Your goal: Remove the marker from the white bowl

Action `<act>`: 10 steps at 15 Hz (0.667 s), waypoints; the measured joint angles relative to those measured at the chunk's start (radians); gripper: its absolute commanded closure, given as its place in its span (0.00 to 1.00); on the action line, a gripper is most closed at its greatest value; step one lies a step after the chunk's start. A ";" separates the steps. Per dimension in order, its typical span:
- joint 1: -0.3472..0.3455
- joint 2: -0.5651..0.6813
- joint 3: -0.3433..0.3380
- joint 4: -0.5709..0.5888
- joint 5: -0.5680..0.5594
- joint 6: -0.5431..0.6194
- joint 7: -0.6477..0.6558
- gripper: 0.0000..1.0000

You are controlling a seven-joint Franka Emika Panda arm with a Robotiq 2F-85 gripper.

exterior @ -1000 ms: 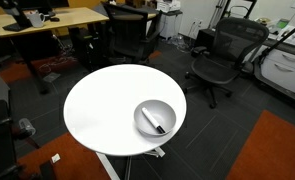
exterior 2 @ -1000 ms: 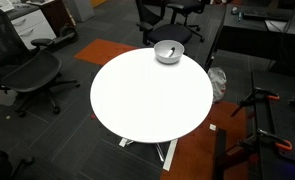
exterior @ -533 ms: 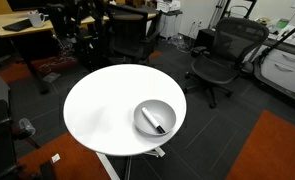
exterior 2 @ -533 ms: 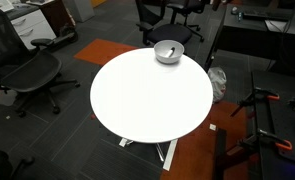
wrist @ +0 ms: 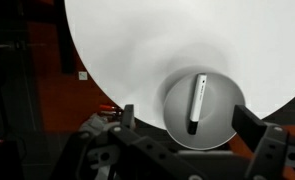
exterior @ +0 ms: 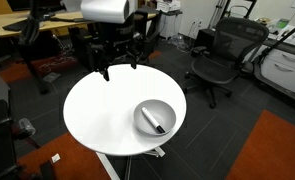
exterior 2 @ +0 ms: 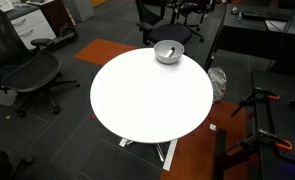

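Observation:
My gripper will go down into the grey bowl next and close on the marker's dark end (exterior: 160, 130) (wrist: 193, 127), so that its pale body is left sticking out.
The grey bowl (exterior: 155, 118) sits near the edge of the round white table (exterior: 102, 105); it also shows in an exterior view (exterior 2: 168, 51) and in the wrist view (wrist: 201, 110). The marker (exterior: 159, 124) lies inside it as a thin stick. In the wrist view the marker (wrist: 197, 102) has a pale body and a dark tip. My gripper (exterior: 120, 66) hangs open and empty above the table's far edge, well away from the bowl. In the wrist view the gripper (wrist: 183, 114) has its jaws spread wide, framing the bowl far below.
Black office chairs (exterior: 219, 55) stand round the table, with wooden desks (exterior: 47, 18) behind. More chairs (exterior 2: 27, 75) and a dark desk (exterior 2: 257, 30) show in an exterior view. The floor is dark carpet with orange patches (exterior: 272, 150).
The arm has swung into an exterior view from the upper left and now hangs over the table's far edge. Bowl and marker have not moved.

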 measured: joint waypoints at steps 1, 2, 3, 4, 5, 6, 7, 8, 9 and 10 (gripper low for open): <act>0.002 0.016 -0.009 0.006 0.000 0.000 0.001 0.00; 0.004 0.021 -0.014 0.006 0.000 0.000 -0.003 0.00; 0.006 0.021 -0.015 0.006 0.000 0.000 -0.003 0.00; 0.009 0.019 -0.015 0.006 0.000 0.000 -0.003 0.00; 0.014 0.018 -0.015 0.006 0.000 0.000 -0.003 0.00; 0.015 0.018 -0.015 0.006 0.000 0.000 -0.003 0.00; 0.015 0.018 -0.015 0.006 0.000 0.000 -0.003 0.00; 0.015 0.017 -0.015 0.006 0.000 0.000 -0.003 0.00; 0.015 0.018 -0.017 0.006 0.000 0.000 -0.003 0.00; 0.016 0.021 -0.019 0.006 0.000 0.000 0.000 0.00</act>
